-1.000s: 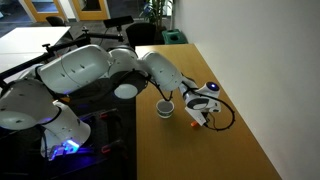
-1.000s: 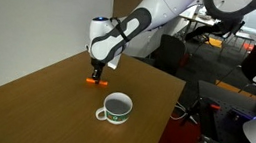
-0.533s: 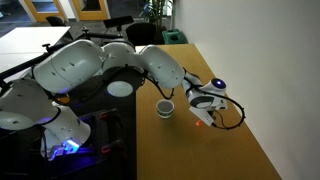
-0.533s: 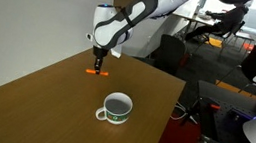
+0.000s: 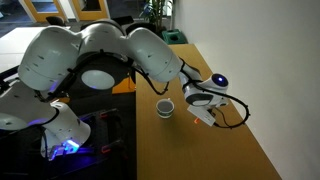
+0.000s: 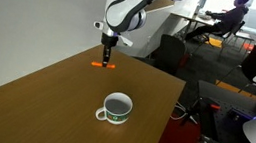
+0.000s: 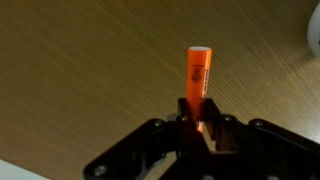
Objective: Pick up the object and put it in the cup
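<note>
Next, my gripper releases the orange object inside the white cup (image 5: pixel 164 105), down in the cup's dark opening on the wooden table. The orange object still hangs a little above the table.
The object is a slim orange item (image 7: pixel 199 72), and my gripper (image 7: pixel 200 124) is shut on the middle of it. In an exterior view the orange object (image 6: pixel 102 65) hangs crosswise below the gripper (image 6: pixel 108 55), a little above the wooden table at its far side. It also shows as an orange speck (image 5: pixel 197 122) under the gripper (image 5: pixel 204 112). The cup (image 6: pixel 116 107), white outside and dark inside, stands nearer the table's front edge, apart from the gripper. It also shows in an exterior view (image 5: pixel 165 107).
The wooden table (image 6: pixel 42 105) runs along a white wall (image 6: pixel 36 8). A black cable (image 5: pixel 236 115) loops from the wrist over the table. Office chairs (image 6: pixel 171 55) and desks stand beyond the table's edge.
The gripper has risen from the table with the orange object in it and shifted slightly away from the wall. The cup has not moved.
</note>
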